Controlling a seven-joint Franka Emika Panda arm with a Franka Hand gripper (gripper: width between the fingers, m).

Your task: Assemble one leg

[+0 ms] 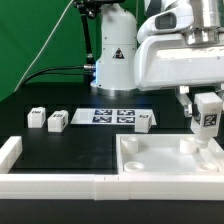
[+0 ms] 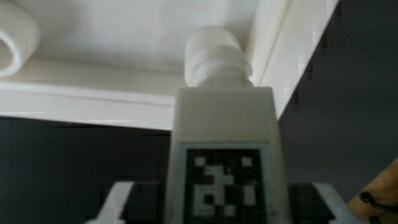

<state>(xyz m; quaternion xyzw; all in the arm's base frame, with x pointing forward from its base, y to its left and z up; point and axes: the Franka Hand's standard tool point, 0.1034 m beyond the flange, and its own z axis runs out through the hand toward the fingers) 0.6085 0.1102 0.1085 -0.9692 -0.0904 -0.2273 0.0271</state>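
Note:
My gripper needs to lower the leg to the corner of the large white panel (image 1: 210, 163) (image 2: 217, 50) next; it's too early to let go, because the leg is still held above the panel.
My gripper (image 1: 207, 112) is shut on a leg (image 1: 208, 120), a small white block with a black-and-white tag, and holds it upright just above the right near corner of the large white panel (image 1: 150, 170). In the wrist view the leg (image 2: 222, 130) sits between my fingers (image 2: 128, 200), and its round peg end (image 2: 214, 55) points at the panel (image 2: 107, 85) beside its raised rim (image 2: 285, 50). A round socket (image 2: 15, 45) shows at the edge of that view. The gripper (image 2: 222, 208) is partly cut off by the frame.
Three loose legs (image 1: 37, 118) (image 1: 57, 121) (image 1: 144, 121) lie on the black table. The marker board (image 1: 112, 116) lies between them. A white rail (image 1: 50, 185) runs along the front, with a raised end (image 1: 10, 150) at the exterior view's left. The robot base (image 1: 115, 60) stands behind.

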